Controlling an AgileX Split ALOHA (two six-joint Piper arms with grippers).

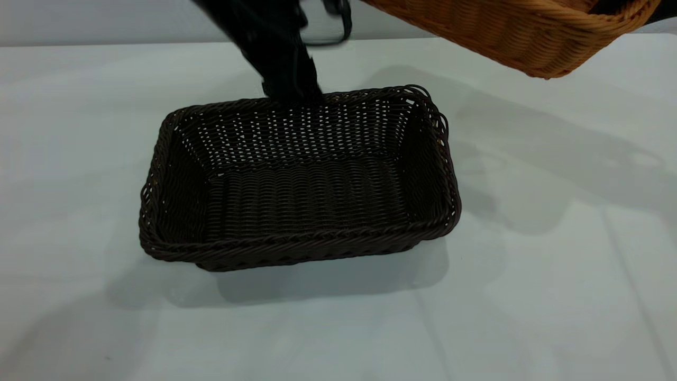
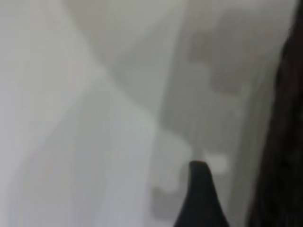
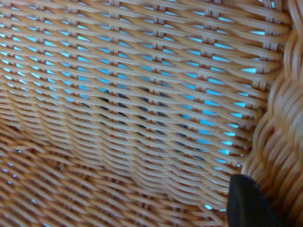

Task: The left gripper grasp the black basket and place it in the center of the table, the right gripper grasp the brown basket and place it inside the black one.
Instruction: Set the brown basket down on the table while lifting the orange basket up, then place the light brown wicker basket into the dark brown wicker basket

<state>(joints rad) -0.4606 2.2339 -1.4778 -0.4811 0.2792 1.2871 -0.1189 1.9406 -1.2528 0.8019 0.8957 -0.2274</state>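
Note:
The brown basket will leave my right gripper over the middle of the black basket's bottom (image 1: 323, 168), nested within its sides.
The black basket (image 1: 301, 196) stands upright on the table (image 1: 555, 296) near its middle. My left gripper (image 1: 291, 91) hangs at the basket's far rim. In the left wrist view one dark fingertip (image 2: 200, 189) stands outside the dark basket wall (image 2: 284, 142) with a strip of table showing between them, so the jaws stand open. The brown basket (image 1: 529, 32) hangs tilted in the air at the upper right, above and beyond the black one. My right gripper (image 3: 270, 201) is shut on its braided rim (image 3: 279, 132); one fingertip (image 3: 247, 203) shows inside the brown basket.
The white-grey table surrounds the black basket on all sides, crossed by arm and basket shadows at the right (image 1: 555, 159). The right arm itself is out of the exterior view.

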